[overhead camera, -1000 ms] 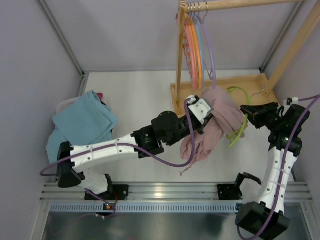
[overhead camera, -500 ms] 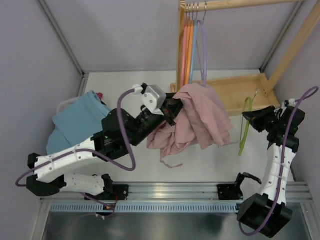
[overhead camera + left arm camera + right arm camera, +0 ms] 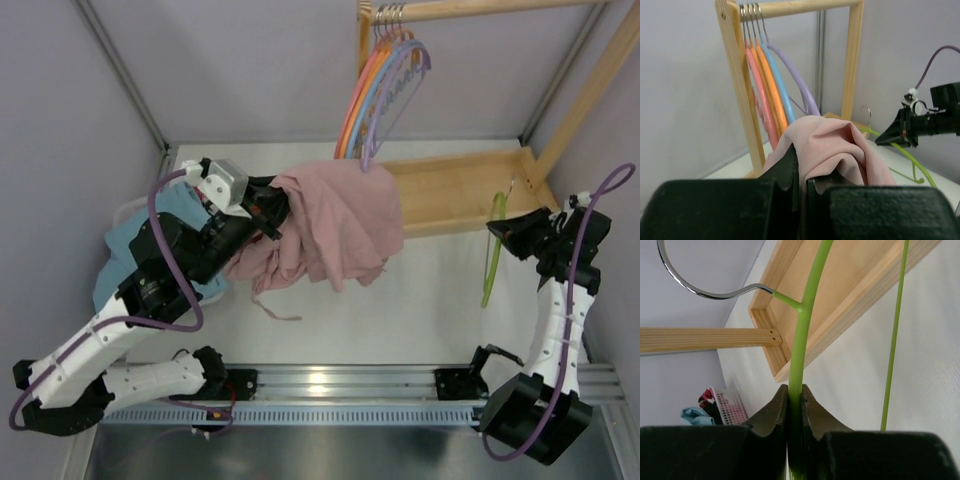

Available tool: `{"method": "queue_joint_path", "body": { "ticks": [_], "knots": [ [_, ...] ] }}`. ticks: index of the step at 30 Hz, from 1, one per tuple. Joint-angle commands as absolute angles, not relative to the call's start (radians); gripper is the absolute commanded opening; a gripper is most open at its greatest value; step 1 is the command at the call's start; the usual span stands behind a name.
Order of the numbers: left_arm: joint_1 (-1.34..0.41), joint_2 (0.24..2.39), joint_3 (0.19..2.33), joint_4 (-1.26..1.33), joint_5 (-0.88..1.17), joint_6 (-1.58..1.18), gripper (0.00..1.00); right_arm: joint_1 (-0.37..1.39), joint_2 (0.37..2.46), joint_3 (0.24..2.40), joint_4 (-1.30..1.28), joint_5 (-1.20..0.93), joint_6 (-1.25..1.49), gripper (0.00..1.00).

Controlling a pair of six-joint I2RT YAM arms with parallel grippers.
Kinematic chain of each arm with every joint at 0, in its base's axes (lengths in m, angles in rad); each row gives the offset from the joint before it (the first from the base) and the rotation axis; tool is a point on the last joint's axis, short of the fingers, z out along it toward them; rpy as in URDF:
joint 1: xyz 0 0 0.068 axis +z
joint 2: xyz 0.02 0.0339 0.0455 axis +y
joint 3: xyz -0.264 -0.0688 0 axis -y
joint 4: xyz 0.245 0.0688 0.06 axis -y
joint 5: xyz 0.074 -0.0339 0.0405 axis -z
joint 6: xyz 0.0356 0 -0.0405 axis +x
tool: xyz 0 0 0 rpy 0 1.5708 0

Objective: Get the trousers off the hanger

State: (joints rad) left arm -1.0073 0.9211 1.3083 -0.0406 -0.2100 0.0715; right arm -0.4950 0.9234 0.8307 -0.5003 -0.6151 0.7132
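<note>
Next, I put the pink trousers down from my left gripper on top of the blue cloth in the white basket [image 3: 167,232].
The pink trousers [image 3: 335,225] hang bunched in the air over the table's middle, free of the green hanger [image 3: 490,262]. My left gripper [image 3: 272,210] is shut on their left edge and holds them up; in the left wrist view the cloth [image 3: 835,147] is pinched between the black fingers [image 3: 790,165]. My right gripper [image 3: 503,232] is shut on the green hanger at the right side. In the right wrist view the green rod [image 3: 807,305] runs up from the closed jaws to its metal hook [image 3: 700,287].
A wooden rack [image 3: 450,185] stands at the back right, with several coloured hangers [image 3: 380,85] on its rail, swung out to the left. A blue cloth [image 3: 125,250] and a white basket [image 3: 727,405] lie at the left by the wall.
My left gripper has pulled the trousers up and left, away from the rack and off the green hanger. The right gripper stayed nearly still with the hanger. The rack's hangers swung.
</note>
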Motion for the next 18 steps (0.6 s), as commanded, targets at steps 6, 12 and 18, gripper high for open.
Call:
{"method": "queue_joint_path", "body": {
  "ticks": [6,12,18],
  "knots": [
    [-0.812,0.733,1.226,-0.182,-0.106,-0.067,0.00,-0.495,0.943,0.920,-0.463,-0.607,0.680,0.00],
    [-0.602,0.615,1.215,-0.279,-0.113,-0.092,0.00,-0.495,0.953,0.917,-0.443,-0.623,0.687,0.00],
    [-0.324,0.532,1.252,-0.336,-0.133,-0.152,0.00,-0.492,0.965,0.948,-0.449,-0.629,0.686,0.00]
  ]
}}
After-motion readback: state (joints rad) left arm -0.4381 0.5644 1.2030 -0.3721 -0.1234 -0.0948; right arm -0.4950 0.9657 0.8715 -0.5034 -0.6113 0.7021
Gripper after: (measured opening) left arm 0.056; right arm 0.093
